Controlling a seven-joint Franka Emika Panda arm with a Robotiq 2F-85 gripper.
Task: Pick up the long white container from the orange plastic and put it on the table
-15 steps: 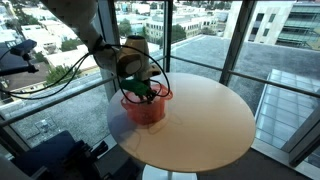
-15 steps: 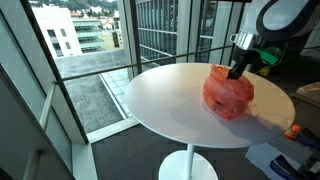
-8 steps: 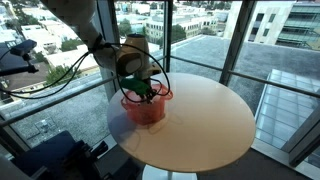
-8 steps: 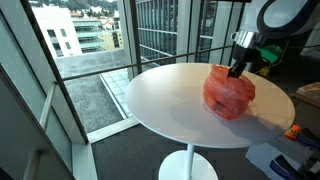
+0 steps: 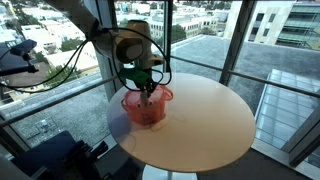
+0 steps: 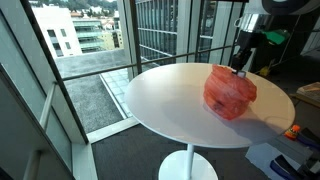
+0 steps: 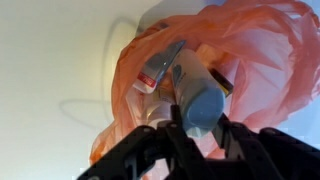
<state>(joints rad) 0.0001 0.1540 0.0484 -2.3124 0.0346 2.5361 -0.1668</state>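
The long white container will go down from my gripper onto the bare tabletop (image 5: 171, 137) (image 7: 42, 92) close beside the orange plastic bag.
The orange plastic bag (image 5: 145, 108) stands on the round beige table (image 5: 205, 125) near its edge; both also show in an exterior view (image 6: 230, 93) (image 6: 165, 105). My gripper (image 7: 197, 125) is shut on the long white container (image 7: 195, 90), a greyish-white cylinder with a bluish end, and holds it partly inside the bag (image 7: 275, 55). In both exterior views the gripper (image 5: 148, 90) (image 6: 240, 68) hangs over the bag's rim. The container is too small to make out there.
A small bottle with a red band (image 7: 158, 70) lies inside the bag. Tall windows (image 5: 200, 30) surround the table. A wide stretch of tabletop (image 6: 160, 95) lies beside the bag.
My gripper has risen from inside the orange bag to just above its rim, with the long white container held between the fingers.
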